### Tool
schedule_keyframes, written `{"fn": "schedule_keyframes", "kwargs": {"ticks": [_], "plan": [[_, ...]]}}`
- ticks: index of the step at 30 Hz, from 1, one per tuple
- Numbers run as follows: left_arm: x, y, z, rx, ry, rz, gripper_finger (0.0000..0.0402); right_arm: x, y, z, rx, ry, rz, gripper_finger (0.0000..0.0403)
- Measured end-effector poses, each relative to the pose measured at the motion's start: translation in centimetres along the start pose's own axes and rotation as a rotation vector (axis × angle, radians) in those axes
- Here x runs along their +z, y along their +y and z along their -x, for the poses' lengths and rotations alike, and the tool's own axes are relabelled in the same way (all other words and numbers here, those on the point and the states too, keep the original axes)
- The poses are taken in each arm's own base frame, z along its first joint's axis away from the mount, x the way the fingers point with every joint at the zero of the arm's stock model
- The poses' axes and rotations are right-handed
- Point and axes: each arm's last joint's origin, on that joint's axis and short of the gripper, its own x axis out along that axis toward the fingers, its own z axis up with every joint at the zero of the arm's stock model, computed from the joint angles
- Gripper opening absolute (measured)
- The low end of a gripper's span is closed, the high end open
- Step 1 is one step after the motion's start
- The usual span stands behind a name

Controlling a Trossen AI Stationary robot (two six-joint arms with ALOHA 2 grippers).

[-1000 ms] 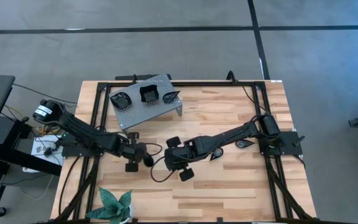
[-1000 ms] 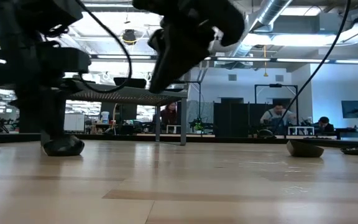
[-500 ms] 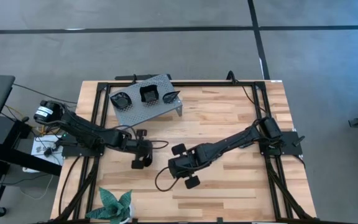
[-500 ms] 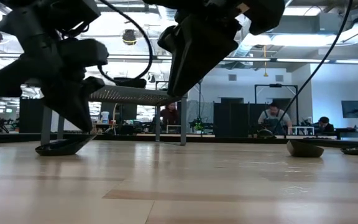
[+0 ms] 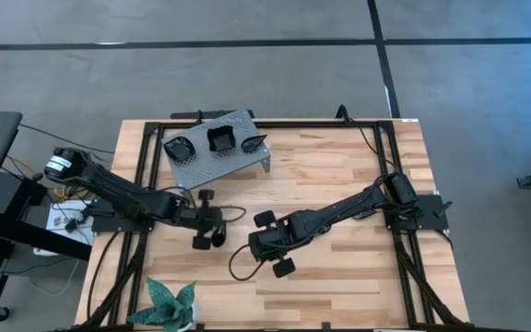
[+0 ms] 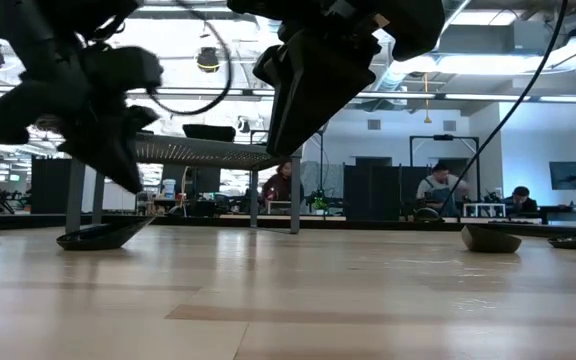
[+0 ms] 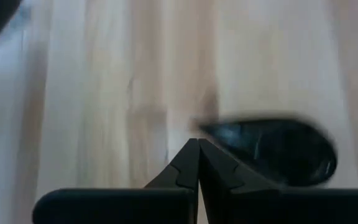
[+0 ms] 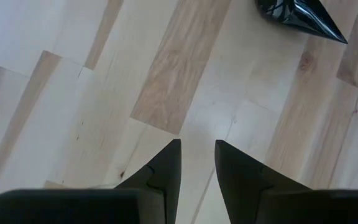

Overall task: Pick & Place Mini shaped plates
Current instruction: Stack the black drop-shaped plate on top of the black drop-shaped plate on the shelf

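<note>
I should use my shut, empty left gripper to push the teardrop-shaped plate's pointed tip around toward my left arm's base; it's too early to open it and take the plate [image 7: 327, 163].
Three glossy black mini plates [image 5: 220, 140] sit on top of the grey perforated stand [image 5: 201, 166]. A teardrop-shaped plate [image 7: 272, 149] lies flat on the table just beyond my left gripper [image 7: 197, 144], which is shut. In the low view this gripper [image 6: 118, 175] hangs tilted above that plate [image 6: 98, 236] with a gap between them. My right gripper [image 8: 197, 148] is open over bare wood near the table's middle [image 5: 264, 244]. A pointed plate [image 8: 298, 14] lies farther off. Two more plates [image 6: 489, 238] rest on the table's right side.
The stand occupies the far left of the table, its legs [image 6: 294, 195] showing in the low view. A green leafy plant [image 5: 170, 304] is at the near left edge. Cables trail from both wrists. Bare wood stretches across the table's near and right parts.
My left gripper has risen off the teardrop plate and tipped; the plate stays on the table, now lying flatter with its point showing. My right gripper has moved a little toward the table's near edge and then held still.
</note>
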Motion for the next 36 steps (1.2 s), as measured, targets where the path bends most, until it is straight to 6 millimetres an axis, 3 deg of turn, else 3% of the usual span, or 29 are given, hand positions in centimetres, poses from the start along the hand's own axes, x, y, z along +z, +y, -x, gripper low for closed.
{"fn": "schedule_keyframes", "kwargs": {"ticks": [5, 11, 20, 26, 31, 36], "plan": [[-1.3, 0.3, 0.7, -0.016, 0.108, 0.172, 0.0006, 0.0, 0.0, 0.0, 0.0, -0.002, 0.0, 0.0092], [-3.2, -0.6, -1.2, -0.073, 0.133, 0.18, 0.0006, 0.6, -0.1, 0.0, -0.009, -0.058, 0.004, 0.0092], [-1.7, -0.9, -1.6, -0.12, -0.023, 0.192, 0.0006, 0.7, -0.2, 0.0, -0.015, -0.071, 0.086, 0.0092], [-1.8, -1.3, -2.7, -0.118, -0.007, 0.12, 0.0006, 0.4, 0.2, 0.3, -0.006, -0.036, 0.091, 0.009], [0.0, -1.1, -1.0, -0.058, -0.124, 0.081, 0.0006, -0.5, 0.3, 1.7, 0.004, 0.038, 0.103, 0.0073], [-0.1, -0.5, 0.5, -0.057, -0.147, 0.118, 0.0006, -0.8, -0.1, 2.4, -0.056, 0.071, 0.033, 0.0064]]}}
